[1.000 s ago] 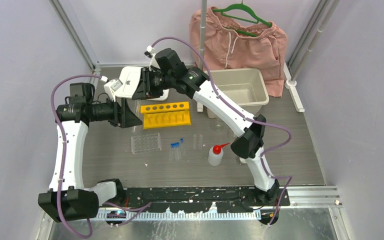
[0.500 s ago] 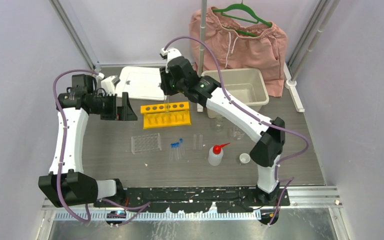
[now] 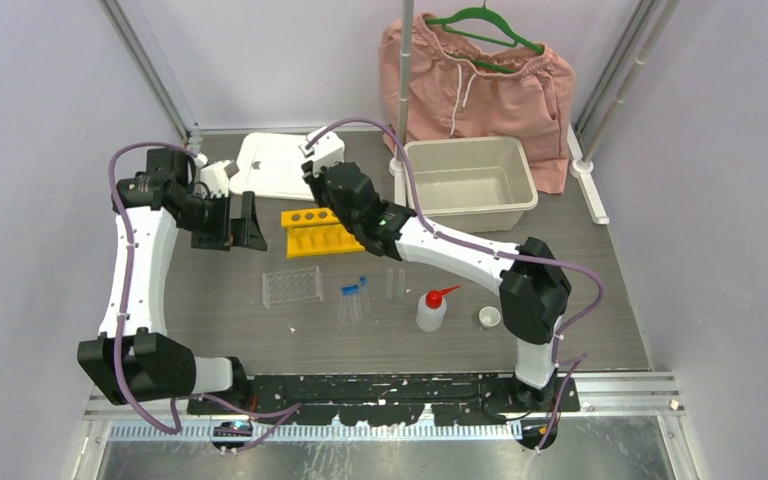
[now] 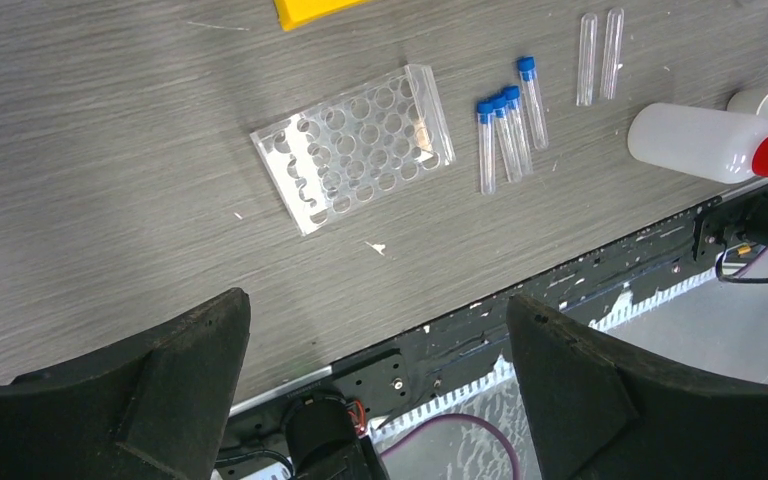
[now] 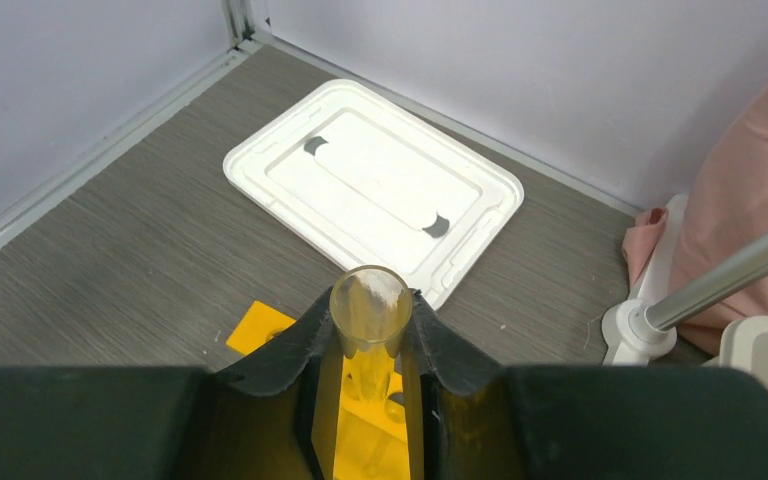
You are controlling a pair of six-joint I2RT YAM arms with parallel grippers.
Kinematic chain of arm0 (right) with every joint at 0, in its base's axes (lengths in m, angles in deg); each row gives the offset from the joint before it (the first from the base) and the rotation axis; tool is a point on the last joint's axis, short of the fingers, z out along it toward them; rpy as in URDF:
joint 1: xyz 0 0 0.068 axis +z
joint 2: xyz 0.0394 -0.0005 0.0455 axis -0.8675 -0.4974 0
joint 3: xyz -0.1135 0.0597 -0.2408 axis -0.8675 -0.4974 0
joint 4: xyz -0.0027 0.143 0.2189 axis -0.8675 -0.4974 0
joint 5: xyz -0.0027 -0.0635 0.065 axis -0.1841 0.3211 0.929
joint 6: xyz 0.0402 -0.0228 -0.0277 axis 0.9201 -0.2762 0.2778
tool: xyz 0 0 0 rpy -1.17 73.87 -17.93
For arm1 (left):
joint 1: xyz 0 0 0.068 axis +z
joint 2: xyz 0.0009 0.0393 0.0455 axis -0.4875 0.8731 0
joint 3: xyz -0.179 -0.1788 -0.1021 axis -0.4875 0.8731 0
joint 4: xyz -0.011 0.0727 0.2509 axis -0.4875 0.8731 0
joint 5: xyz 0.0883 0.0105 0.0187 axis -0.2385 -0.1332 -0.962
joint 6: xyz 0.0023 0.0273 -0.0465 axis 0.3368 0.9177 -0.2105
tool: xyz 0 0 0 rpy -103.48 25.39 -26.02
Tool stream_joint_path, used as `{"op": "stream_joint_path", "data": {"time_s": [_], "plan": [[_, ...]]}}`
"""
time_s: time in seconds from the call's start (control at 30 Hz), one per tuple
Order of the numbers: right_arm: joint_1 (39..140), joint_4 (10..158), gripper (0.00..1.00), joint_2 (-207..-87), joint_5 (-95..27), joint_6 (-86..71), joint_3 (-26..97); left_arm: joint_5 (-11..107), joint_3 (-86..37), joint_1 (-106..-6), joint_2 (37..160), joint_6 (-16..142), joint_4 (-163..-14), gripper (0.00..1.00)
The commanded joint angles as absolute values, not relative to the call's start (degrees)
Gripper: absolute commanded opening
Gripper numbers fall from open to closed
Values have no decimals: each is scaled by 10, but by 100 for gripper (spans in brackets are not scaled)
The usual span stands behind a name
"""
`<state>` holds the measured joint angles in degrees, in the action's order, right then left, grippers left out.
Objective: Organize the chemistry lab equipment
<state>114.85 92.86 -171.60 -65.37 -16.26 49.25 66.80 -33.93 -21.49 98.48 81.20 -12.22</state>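
Observation:
My right gripper is going to release the clear tube in a hole [image 3: 337, 216] [image 5: 395, 403] near the middle of the yellow rack's back row.
My right gripper [image 5: 370, 345] is shut on a clear tube [image 5: 368, 305], held upright directly above the yellow rack [image 5: 260, 335]. From above, that gripper [image 3: 352, 222] covers the right half of the yellow rack [image 3: 307, 232]. My left gripper [image 4: 375, 310] hangs wide open and empty, left of the yellow rack, above the table. Below it lie a clear rack [image 4: 355, 145], four blue-capped tubes [image 4: 505, 125], two clear tubes [image 4: 598, 55], a white squeeze bottle [image 4: 700, 145] with a red nozzle, and a tiny white cup [image 4: 765, 100].
A white lid [image 3: 275, 165] lies flat at the back left. The beige tub [image 3: 470, 183] stands at the back right beside a metal pole, with pink shorts [image 3: 480, 80] hanging behind it. The right arm stretches over the table's middle.
The white lid still lies flat. My left gripper has opened and drawn back to the left. My right gripper has swung forward over the yellow rack.

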Motion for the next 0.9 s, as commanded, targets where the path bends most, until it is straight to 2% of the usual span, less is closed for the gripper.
{"op": "stream_joint_path", "data": {"time_s": [0.0, 0.87], "plan": [[1157, 1044, 1, -1710, -685, -195, 486, 661, -362, -211, 979, 824, -103, 100], [1159, 1031, 0, -1736, -699, -171, 451, 660, -368, -211, 968, 825, -99, 100]]}}
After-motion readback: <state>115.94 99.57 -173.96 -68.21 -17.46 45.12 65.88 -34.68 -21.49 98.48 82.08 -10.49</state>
